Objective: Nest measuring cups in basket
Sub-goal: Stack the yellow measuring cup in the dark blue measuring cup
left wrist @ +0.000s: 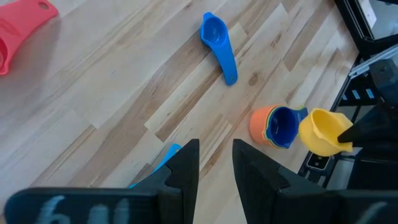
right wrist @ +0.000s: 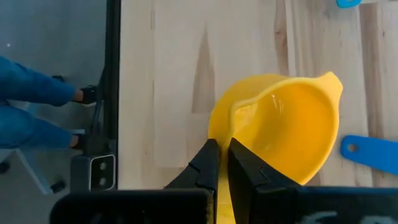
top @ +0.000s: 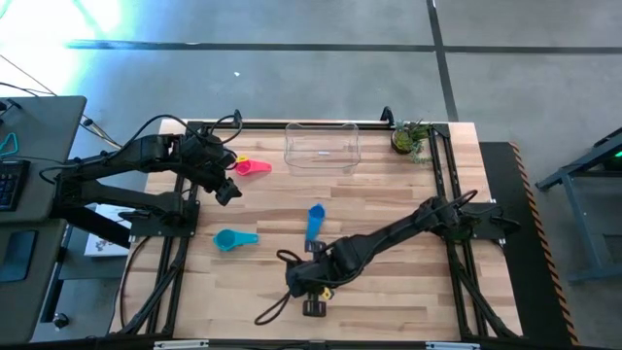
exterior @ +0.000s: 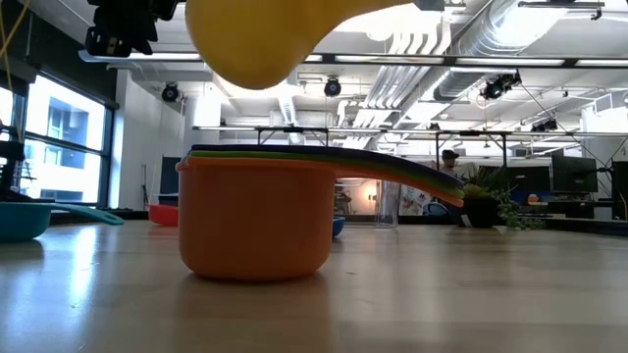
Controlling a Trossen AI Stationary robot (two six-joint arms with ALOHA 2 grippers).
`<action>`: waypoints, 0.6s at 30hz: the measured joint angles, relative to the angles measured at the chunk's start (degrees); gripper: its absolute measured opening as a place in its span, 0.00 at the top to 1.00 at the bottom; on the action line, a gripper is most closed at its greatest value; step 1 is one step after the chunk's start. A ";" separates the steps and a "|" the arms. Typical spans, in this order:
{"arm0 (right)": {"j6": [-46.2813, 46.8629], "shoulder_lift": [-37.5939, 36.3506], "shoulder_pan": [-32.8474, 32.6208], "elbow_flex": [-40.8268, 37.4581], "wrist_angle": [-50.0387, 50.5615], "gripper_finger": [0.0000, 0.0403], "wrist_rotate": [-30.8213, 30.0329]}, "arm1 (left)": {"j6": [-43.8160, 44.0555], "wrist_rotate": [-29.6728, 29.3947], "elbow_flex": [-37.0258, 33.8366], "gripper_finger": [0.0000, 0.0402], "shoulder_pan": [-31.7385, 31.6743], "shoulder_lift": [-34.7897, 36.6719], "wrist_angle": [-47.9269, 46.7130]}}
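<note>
Next, I set the yellow cup down inside the blue-purple cup of the nested stack (top: 327, 296) (right wrist: 273, 132) using my right gripper.
My right gripper (right wrist: 222, 163) is shut on the yellow cup (right wrist: 292, 130), which hangs in the air just above the nested stack (exterior: 257, 221). That stack is an orange cup with green and blue-purple cups inside (left wrist: 277, 126); it stands on its base near the table's near edge. The blue cup (top: 314, 222), the teal cup (top: 233, 239) and the pink cup (top: 255, 166) lie singly on the wood. The clear basket (top: 322, 146) stands at the far edge. My left gripper (left wrist: 216, 168) is open and hovers beside the pink cup (left wrist: 22, 28). My right gripper pinches a thin yellow strip (right wrist: 222, 186) at the handle side of the yellow cup's bowl between its two fingers. The bowl sticks out ahead of the fingertips (left wrist: 356, 129). The cup is lifted clear, its rounded bottom (exterior: 260, 44) facing down over the stack.
A small potted plant (top: 410, 139) stands at the far right corner. Black frame rails run along the table's left and right sides. A person's blue-clad legs (right wrist: 31, 112) show beyond the near edge. The blue cup lies between the stack and the basket.
</note>
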State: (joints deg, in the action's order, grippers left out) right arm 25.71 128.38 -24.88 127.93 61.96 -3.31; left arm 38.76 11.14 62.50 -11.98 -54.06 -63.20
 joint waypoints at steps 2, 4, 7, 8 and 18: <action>-0.07 0.00 -0.06 -0.09 0.39 0.99 0.04 | 0.00 0.00 0.00 0.78 -0.01 0.00 0.00; -0.11 0.32 -0.22 -0.09 0.88 0.99 0.00 | 0.00 0.00 0.00 0.78 -0.01 0.00 -0.02; 0.38 1.55 -0.24 -0.14 2.14 0.99 0.20 | 0.00 0.02 0.00 0.78 0.01 -0.02 -0.05; 1.04 2.05 -0.27 -0.16 1.94 0.99 0.40 | -0.08 0.02 0.00 0.78 -0.01 -0.02 -0.02; 2.83 4.61 -0.29 -0.19 1.40 0.99 2.16 | -0.96 0.04 0.00 0.78 0.01 -0.02 0.02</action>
State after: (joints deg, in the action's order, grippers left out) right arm 28.54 132.99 -25.17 127.74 63.36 -1.15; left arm 37.80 11.18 62.50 -11.97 -54.08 -63.18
